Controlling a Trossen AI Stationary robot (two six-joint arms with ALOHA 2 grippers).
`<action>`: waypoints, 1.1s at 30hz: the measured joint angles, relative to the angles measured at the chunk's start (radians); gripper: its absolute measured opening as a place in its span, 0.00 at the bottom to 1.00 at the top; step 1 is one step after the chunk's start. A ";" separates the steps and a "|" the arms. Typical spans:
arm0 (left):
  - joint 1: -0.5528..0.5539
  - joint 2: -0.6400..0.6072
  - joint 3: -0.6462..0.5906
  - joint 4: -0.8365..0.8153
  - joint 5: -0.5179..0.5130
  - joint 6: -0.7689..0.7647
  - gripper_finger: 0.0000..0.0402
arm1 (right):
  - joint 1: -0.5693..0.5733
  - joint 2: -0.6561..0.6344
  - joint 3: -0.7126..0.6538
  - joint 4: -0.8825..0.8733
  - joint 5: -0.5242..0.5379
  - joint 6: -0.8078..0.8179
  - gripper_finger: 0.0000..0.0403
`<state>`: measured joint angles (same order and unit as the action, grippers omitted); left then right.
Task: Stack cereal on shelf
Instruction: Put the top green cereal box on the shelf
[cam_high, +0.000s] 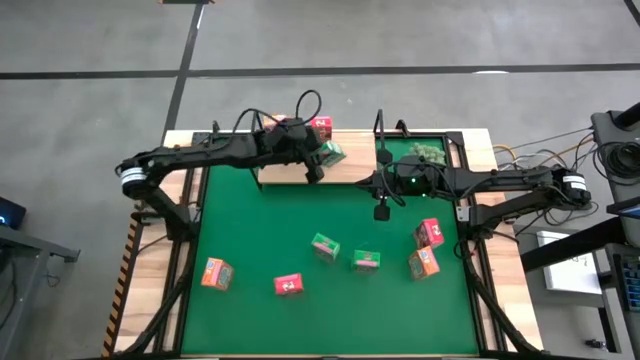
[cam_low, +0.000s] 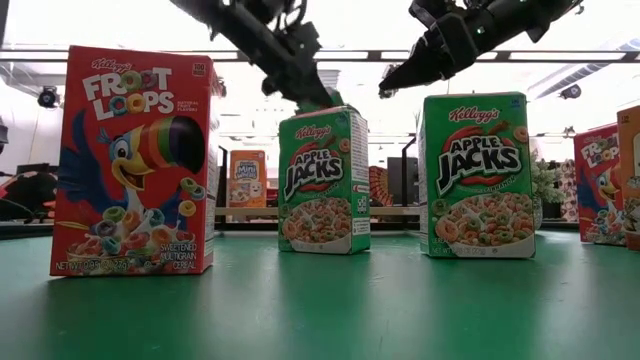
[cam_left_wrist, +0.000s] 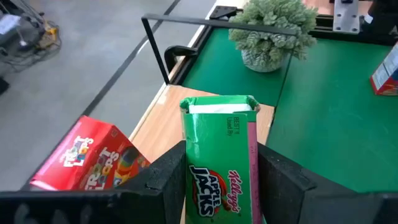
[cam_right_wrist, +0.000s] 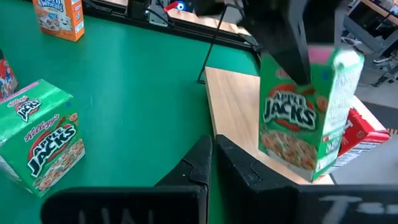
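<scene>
Next, my left gripper lets go of the green cereal box on the wooden shelf board (cam_high: 340, 156) (cam_left_wrist: 217, 155), beside the red cereal box.
My left gripper (cam_high: 318, 163) is over the shelf (cam_high: 285, 175), a light wooden board with black wire uprights at the mat's far edge, and is shut on a green cereal box (cam_left_wrist: 221, 162). A red cereal box (cam_left_wrist: 87, 158) stands upright on the shelf beside it. My right gripper (cam_high: 381, 210) hangs shut and empty over the mat, right of the shelf. Several more cereal boxes stand on the green mat: two green (cam_high: 325, 246) (cam_high: 366, 260), two pink (cam_high: 289, 285) (cam_high: 429, 233), two orange (cam_high: 217, 272) (cam_high: 423, 263). My left gripper pinches the green box between its two fingers (cam_left_wrist: 165, 180), one on each broad face, with the box's top (cam_left_wrist: 211, 180) turned toward the wrist camera. The fingers slant down from the table's left. The box (cam_right_wrist: 305, 118) is tilted over the shelf board; whether its lower end touches the board I cannot tell.
A fuzzy grey-green plant ball (cam_high: 428, 152) sits at the mat's far right, past the shelf's wire upright (cam_left_wrist: 186, 25). The boxes on the mat stand in a loose row toward the near edge, with bare mat (cam_high: 260, 220) between them and the shelf.
</scene>
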<state>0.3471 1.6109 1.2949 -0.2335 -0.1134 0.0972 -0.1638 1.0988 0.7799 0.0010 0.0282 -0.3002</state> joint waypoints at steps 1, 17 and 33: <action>0.007 0.011 0.000 0.012 0.015 0.000 0.36 | 0.000 0.001 0.000 -0.002 0.000 0.001 0.03; 0.039 0.123 -0.002 0.187 0.048 -0.012 0.36 | 0.000 0.002 -0.002 -0.004 0.000 0.025 0.03; 0.041 0.193 -0.001 0.190 0.046 -0.004 0.46 | 0.000 0.002 -0.002 -0.003 0.000 0.054 0.03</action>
<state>0.3882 1.8039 1.2938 -0.0431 -0.0673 0.0928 -0.1638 1.1007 0.7776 -0.0025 0.0279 -0.2459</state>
